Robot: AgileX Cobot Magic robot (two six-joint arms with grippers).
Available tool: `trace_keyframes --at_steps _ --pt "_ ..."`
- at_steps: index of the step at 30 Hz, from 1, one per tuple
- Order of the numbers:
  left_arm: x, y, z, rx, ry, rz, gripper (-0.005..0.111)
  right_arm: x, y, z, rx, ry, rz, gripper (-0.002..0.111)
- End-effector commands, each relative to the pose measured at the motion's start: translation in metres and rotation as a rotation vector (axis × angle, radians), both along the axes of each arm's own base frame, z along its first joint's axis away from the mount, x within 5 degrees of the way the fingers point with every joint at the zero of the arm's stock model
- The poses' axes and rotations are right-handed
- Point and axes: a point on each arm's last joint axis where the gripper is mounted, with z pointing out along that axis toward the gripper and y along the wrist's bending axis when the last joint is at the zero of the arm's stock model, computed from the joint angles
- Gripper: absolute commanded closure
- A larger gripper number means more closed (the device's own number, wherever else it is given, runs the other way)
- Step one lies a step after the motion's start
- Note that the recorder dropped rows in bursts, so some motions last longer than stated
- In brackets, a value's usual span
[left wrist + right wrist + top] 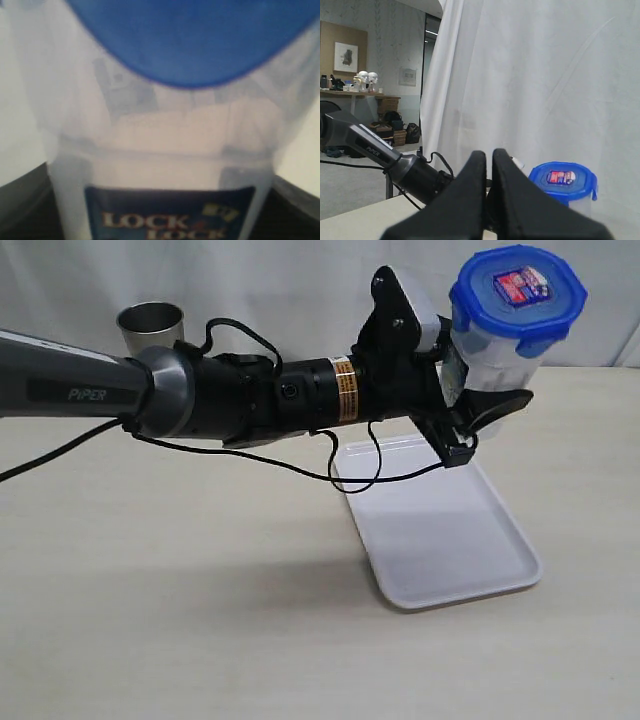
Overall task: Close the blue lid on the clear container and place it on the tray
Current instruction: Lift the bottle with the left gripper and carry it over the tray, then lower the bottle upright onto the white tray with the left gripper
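Note:
The clear container will go down on the far half of the white tray [433, 492] from my left gripper.
The clear container [490, 365] hangs in the air above the far end of the white tray [440, 530], with the blue lid [517, 295] sitting on its top. My left gripper [478, 405] is shut on the container's lower body, one black finger showing under it. In the left wrist view the container [165, 150] fills the frame, its label low and the lid [190, 40] beyond. My right gripper [489, 159] does not show in the exterior view; its own view has the fingers pressed together, empty, with the lid [562, 180] beyond.
A steel cup [151, 328] stands at the back left of the table, behind the left arm [200, 390]. A black cable [300, 465] droops from the arm to near the tray's rim. A white curtain backs the table.

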Motion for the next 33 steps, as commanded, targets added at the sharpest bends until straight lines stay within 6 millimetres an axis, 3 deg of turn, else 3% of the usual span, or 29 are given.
trace_keyframes --at_steps 1,7,16,23,29,31,33 --pt "0.010 -0.002 -0.020 -0.201 0.133 0.033 0.107 0.000 0.000 -0.001 0.005 -0.004 0.005 0.104" --pt "0.020 -0.004 -0.068 -0.222 0.284 0.088 0.107 0.000 0.000 -0.001 0.005 -0.004 0.005 0.104" --pt "0.021 -0.005 -0.115 -0.099 0.364 0.123 0.107 0.000 0.000 -0.001 0.005 -0.004 0.005 0.104" --pt "0.026 0.000 -0.134 0.050 0.412 0.218 0.107 0.000 0.000 -0.001 0.005 -0.004 0.005 0.104" --pt "0.023 -0.002 -0.131 0.053 0.357 0.173 0.106 0.000 0.000 -0.001 0.005 -0.004 0.005 0.104" --pt "0.024 -0.002 -0.132 0.065 0.358 0.181 0.092 0.000 0.000 -0.001 0.005 -0.004 0.005 0.104" --pt "0.023 -0.002 -0.132 0.062 0.355 0.174 0.064 0.000 0.000 -0.001 0.005 -0.004 0.005 0.104"
